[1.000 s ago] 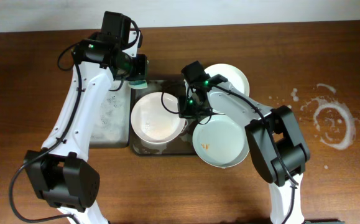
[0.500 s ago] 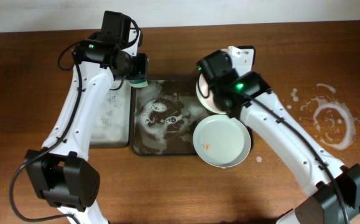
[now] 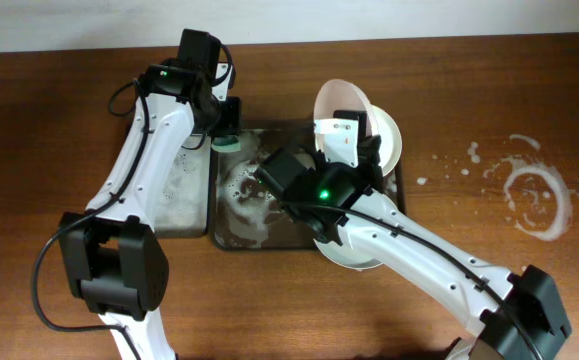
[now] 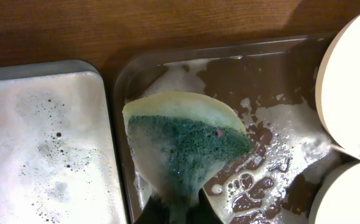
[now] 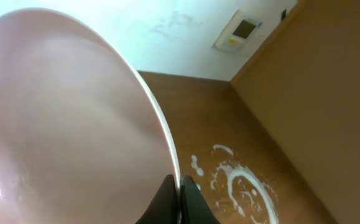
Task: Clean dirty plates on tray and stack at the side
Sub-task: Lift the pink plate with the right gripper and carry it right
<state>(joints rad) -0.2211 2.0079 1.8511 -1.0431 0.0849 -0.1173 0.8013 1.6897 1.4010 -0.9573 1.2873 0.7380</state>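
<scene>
My right gripper should put the pink plate down on the ring of white foam on the wooden table (image 3: 541, 181) (image 5: 247, 183).
The large dark tray (image 3: 239, 205) holds soapy water. My right gripper (image 3: 346, 122) is shut on the rim of a pink plate (image 3: 333, 100), held tilted on edge above the tray's right part; in the right wrist view this plate (image 5: 68, 124) fills the left and the fingers (image 5: 178, 186) pinch its rim. A second plate (image 3: 389, 140) lies at the tray's back right. A third plate (image 3: 354, 262) lies at the front right, mostly hidden under my right arm. My left gripper (image 3: 223, 128) is shut on a green sponge (image 3: 228, 143) (image 4: 186, 146) over the tray's back left corner (image 4: 273, 74).
A narrower pale tray with a few scattered bubbles (image 3: 179, 190) (image 4: 43, 143) stands left of the large tray. A ring of white foam (image 3: 534, 200) (image 5: 248, 193) is spilled on the wooden table at the right. Two plate edges (image 4: 354, 81) show at the right of the left wrist view.
My right gripper has lifted the plate off the tray's middle and tipped it up on edge over the right side. The right arm rose over the tray and its wrist turned. The left gripper with the sponge shifted slightly right.
</scene>
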